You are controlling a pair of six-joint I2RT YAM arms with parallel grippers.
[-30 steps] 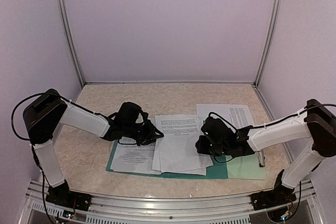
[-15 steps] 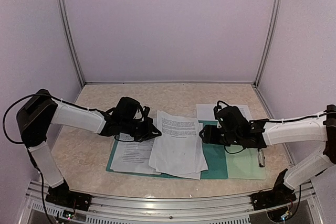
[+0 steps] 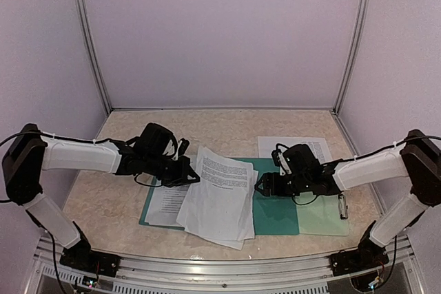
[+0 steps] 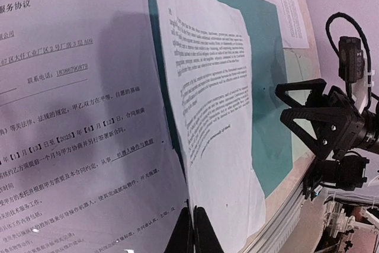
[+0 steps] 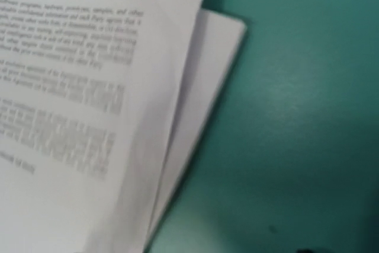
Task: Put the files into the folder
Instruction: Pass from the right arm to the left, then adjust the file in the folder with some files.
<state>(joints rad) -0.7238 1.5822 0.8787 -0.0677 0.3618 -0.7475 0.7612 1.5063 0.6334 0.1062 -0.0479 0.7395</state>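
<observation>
The files lie fanned and crooked across the dark teal folder, so the robot's right gripper will take their free edge (image 3: 252,198) opposite the left gripper and straighten them.
The files (image 3: 217,194) are white printed sheets, fanned and skewed across the middle of the dark teal folder (image 3: 275,208). One more printed sheet (image 3: 165,204) lies flat on the folder's left part. My left gripper (image 3: 185,173) is shut on the left edge of the skewed files (image 4: 213,87), with its fingertips (image 4: 204,229) pinching the paper. My right gripper (image 3: 262,186) hovers open just right of the files, over bare folder (image 5: 296,117), touching nothing. Its wrist view shows the files' corner (image 5: 89,87) but not its own fingers.
A pale mint clipboard (image 3: 320,217) lies against the folder's right side. Another printed sheet (image 3: 303,148) lies behind it. The metal rail (image 3: 220,266) runs along the near table edge, and the files' front corner reaches close to it.
My left gripper closed on the files' edge and drew them left and toward the front, turning them. My right gripper opened and let go of the paper.
</observation>
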